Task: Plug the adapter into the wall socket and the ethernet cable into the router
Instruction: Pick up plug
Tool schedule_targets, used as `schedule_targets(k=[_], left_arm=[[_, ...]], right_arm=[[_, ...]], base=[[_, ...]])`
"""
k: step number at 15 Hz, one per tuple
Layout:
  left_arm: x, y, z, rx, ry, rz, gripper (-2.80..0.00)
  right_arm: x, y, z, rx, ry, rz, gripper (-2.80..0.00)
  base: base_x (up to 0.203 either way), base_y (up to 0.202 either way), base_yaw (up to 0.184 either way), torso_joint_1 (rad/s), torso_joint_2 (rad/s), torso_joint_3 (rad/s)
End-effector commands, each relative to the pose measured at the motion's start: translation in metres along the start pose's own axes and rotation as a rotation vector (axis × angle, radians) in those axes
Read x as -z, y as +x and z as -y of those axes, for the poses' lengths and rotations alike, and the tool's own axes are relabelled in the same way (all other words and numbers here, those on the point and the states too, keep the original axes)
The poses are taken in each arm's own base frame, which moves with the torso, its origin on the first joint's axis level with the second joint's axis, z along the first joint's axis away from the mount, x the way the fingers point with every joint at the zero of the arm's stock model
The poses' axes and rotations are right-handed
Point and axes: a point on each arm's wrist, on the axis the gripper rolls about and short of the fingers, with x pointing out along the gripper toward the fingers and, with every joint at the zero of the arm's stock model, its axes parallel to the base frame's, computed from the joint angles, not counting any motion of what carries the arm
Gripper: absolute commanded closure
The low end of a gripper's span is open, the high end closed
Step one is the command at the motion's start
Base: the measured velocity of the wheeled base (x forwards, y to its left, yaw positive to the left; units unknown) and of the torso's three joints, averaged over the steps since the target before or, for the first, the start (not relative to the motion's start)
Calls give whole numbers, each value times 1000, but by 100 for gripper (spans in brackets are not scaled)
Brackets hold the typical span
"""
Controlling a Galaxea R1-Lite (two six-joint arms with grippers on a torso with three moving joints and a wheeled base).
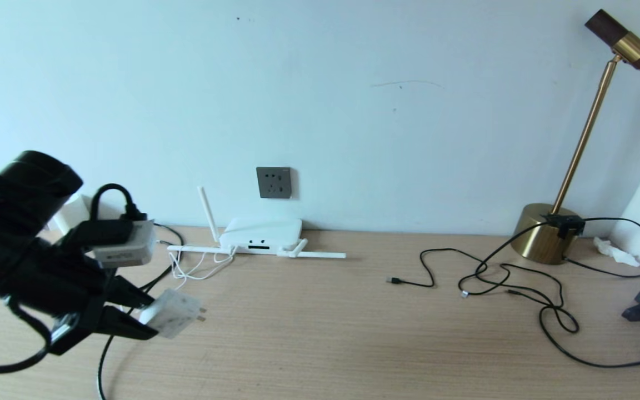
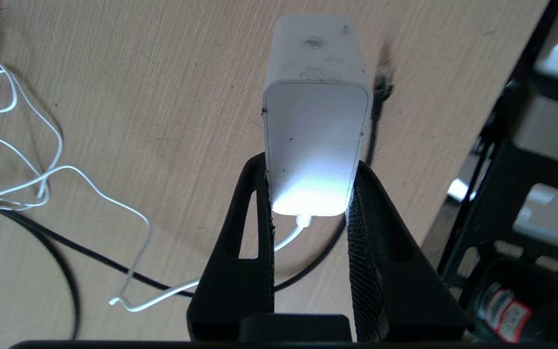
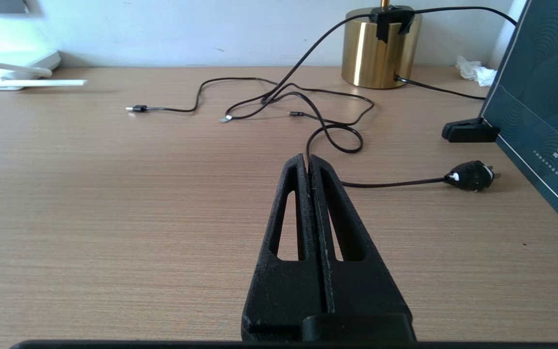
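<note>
My left gripper is going to let go of the adapter on the bare table [image 1: 195, 332] in front of the router's white cord.
My left gripper [image 1: 150, 316] is shut on the adapter [image 1: 175, 311], a small white cube held above the front left of the table with its metal pins pointing to the right. In the left wrist view the adapter [image 2: 315, 135] sits squeezed between both black fingers [image 2: 255, 232], and its thin white cord [image 2: 114, 203] trails down to the table. The dark grey wall socket [image 1: 274, 182] is on the wall above the white router [image 1: 261, 234]. The ethernet cable [image 2: 376, 116] lies on the table below the adapter. My right gripper [image 3: 308, 157] is shut and empty, low over the table.
A brass lamp [image 1: 545, 233] stands at the back right, with thin black cables [image 1: 498, 272] looping across the table in front of it. A black mains plug [image 3: 470, 175] and a dark teal board [image 3: 540, 97] sit at the right edge.
</note>
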Motion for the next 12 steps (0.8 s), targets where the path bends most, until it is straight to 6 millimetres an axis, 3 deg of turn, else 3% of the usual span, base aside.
schedule_targets(k=[1, 4, 6, 12], left_arm=[[18, -18, 13, -30, -45, 76, 0], [26, -9, 17, 5, -71, 47, 0], [35, 4, 16, 19, -83, -109, 0], [50, 73, -37, 128, -208, -276, 0]], right_arm=[[3, 1, 0, 0, 0, -9, 0], [3, 1, 0, 0, 0, -9, 0], [3, 1, 0, 0, 0, -9, 0], [3, 1, 0, 0, 0, -9, 0]], base=[[0, 0, 0, 0, 0, 0], [0, 0, 0, 0, 0, 0], [0, 0, 0, 0, 0, 0], [0, 0, 0, 0, 0, 0]])
